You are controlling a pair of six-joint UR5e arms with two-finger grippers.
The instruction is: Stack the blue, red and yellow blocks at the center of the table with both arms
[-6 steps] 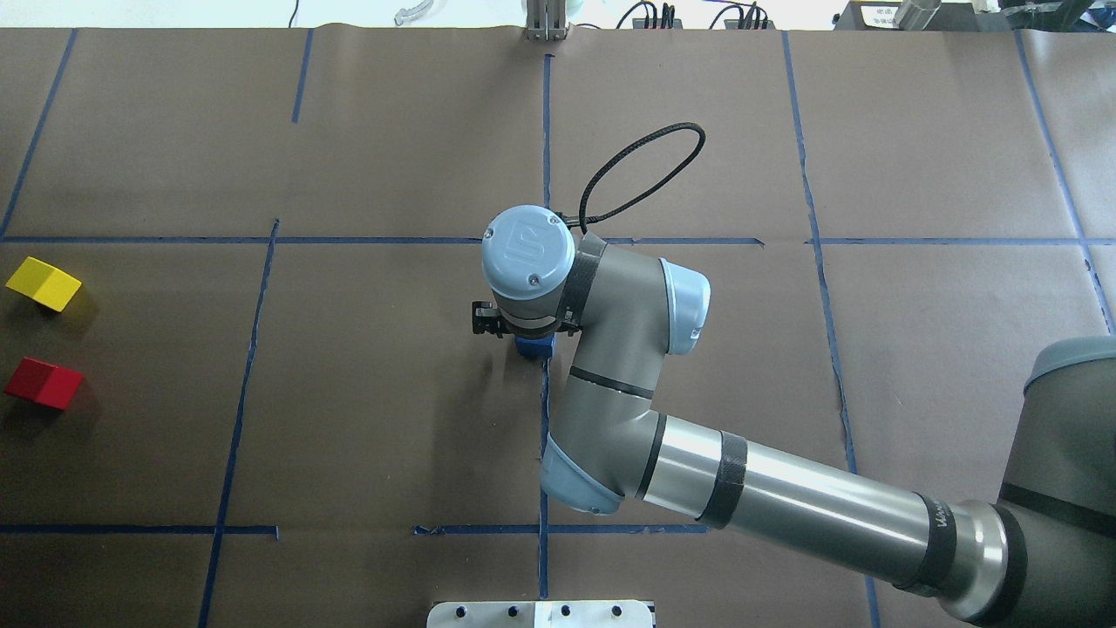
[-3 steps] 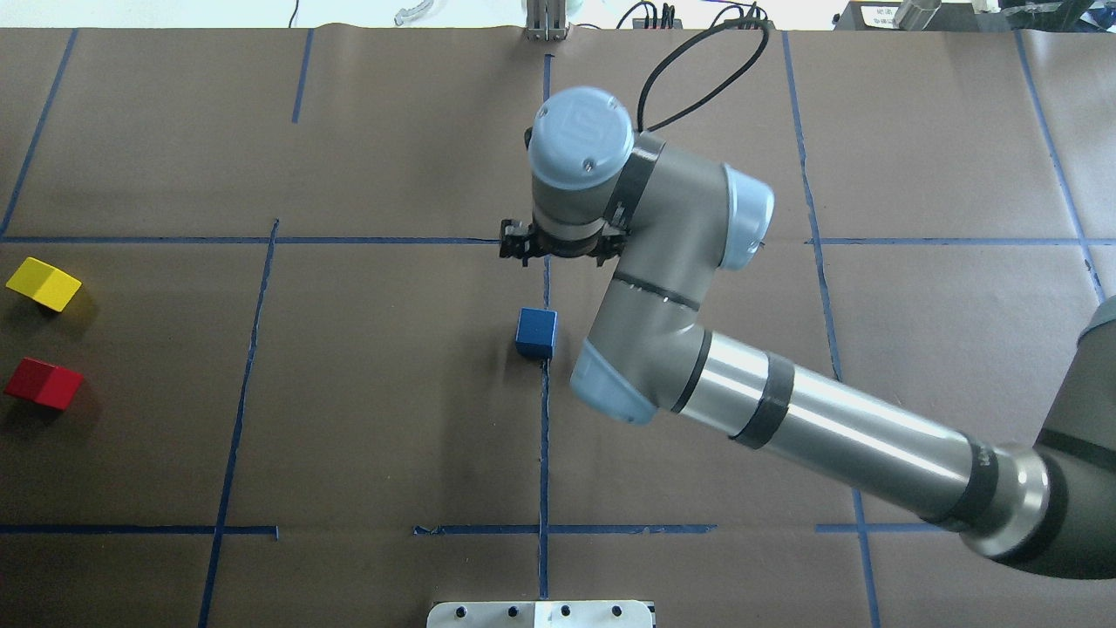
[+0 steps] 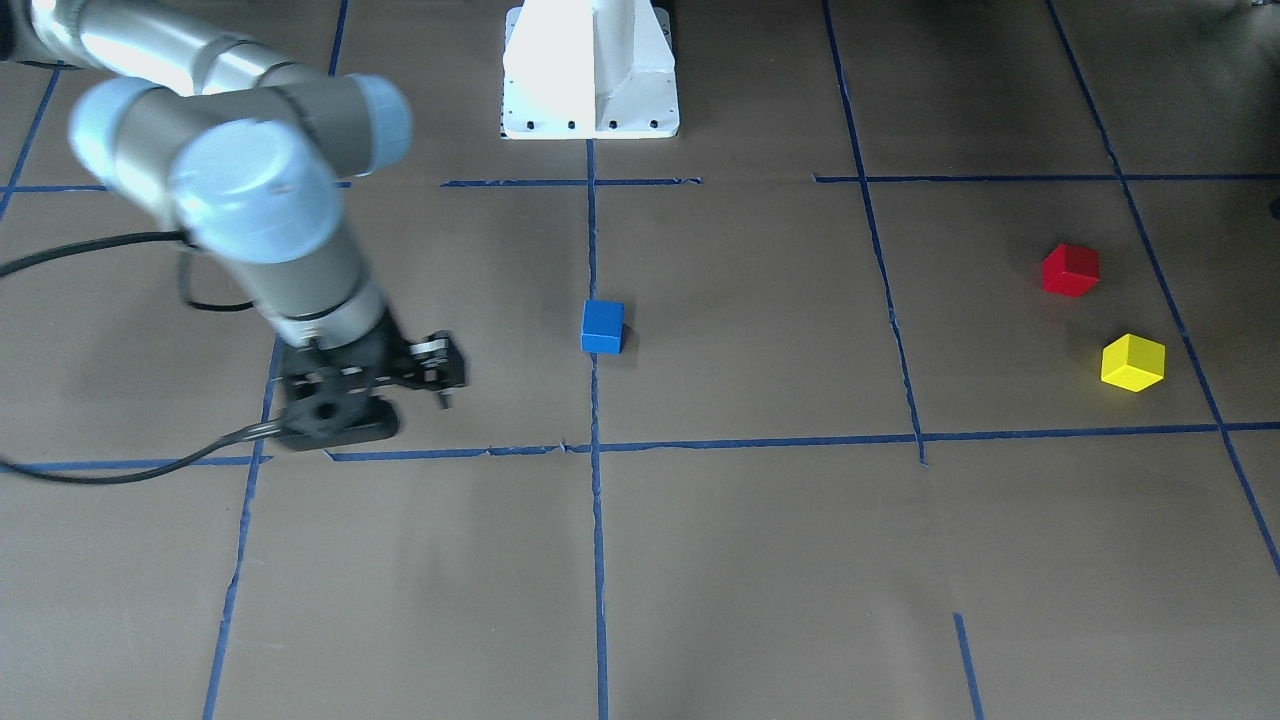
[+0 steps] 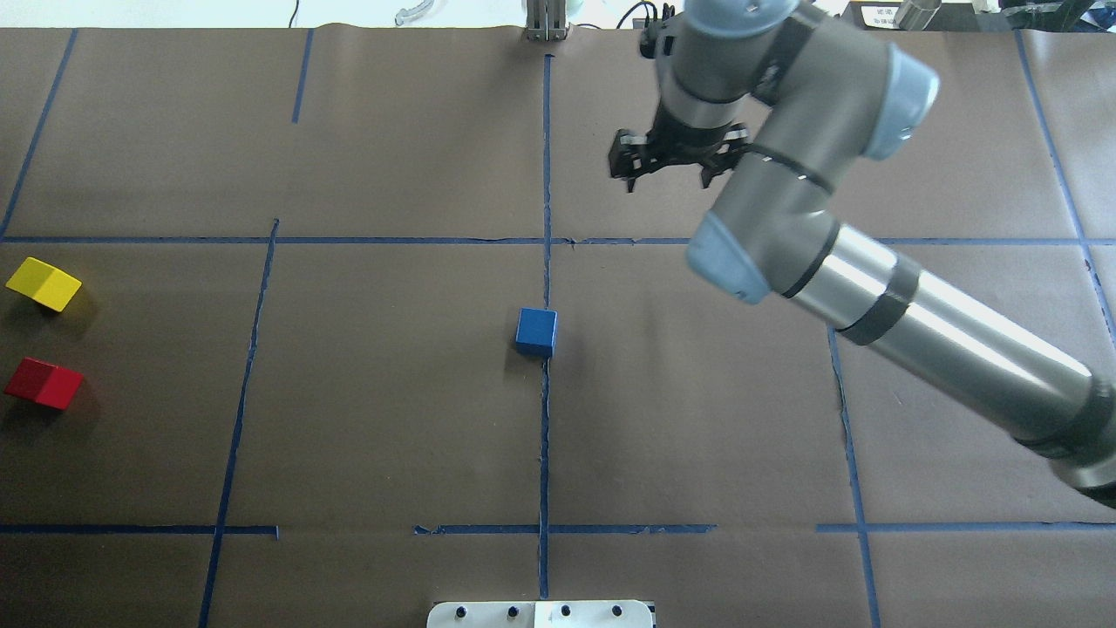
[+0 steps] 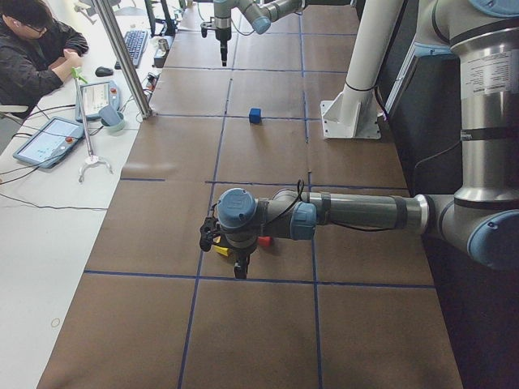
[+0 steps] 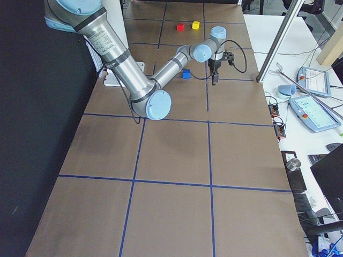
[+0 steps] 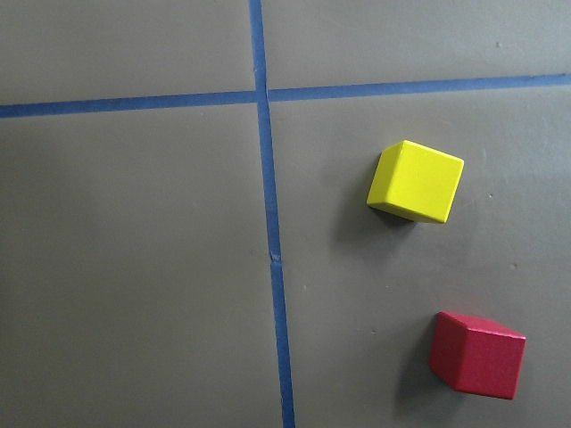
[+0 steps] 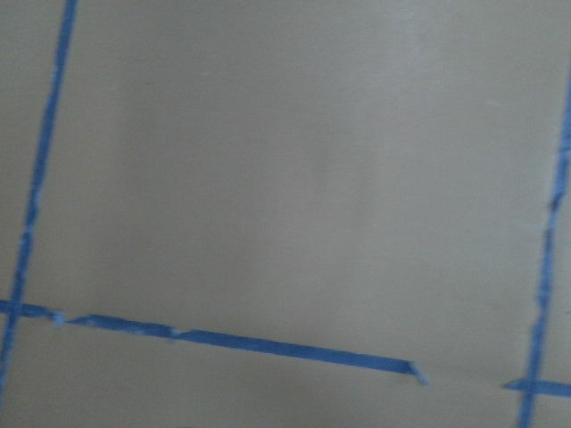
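My left gripper needs to next move down to the red block, which is beside the yellow block, and close on the red block's opposite sides (image 3: 1070,269) (image 7: 478,355).
The blue block (image 4: 535,331) sits alone at the table's center, on the middle tape line; it also shows in the front view (image 3: 602,327). The red block (image 4: 44,383) and yellow block (image 4: 44,283) lie at the far left edge, and both show in the left wrist view, red block (image 7: 477,354) and yellow block (image 7: 416,182). My right gripper (image 4: 670,164) hangs high over the far right-center of the table, empty, well away from the blue block. My left gripper (image 5: 240,272) hovers beside the red and yellow blocks; I cannot tell whether it is open or shut.
The robot's white base plate (image 4: 540,613) is at the near edge. Blue tape lines grid the brown table. In the exterior left view an operator (image 5: 36,49), tablets and a metal pole (image 5: 122,57) stand along the table's far side.
My right gripper let go of the blue block at the center, then rose and swung away to the far right. The blocks have not moved.
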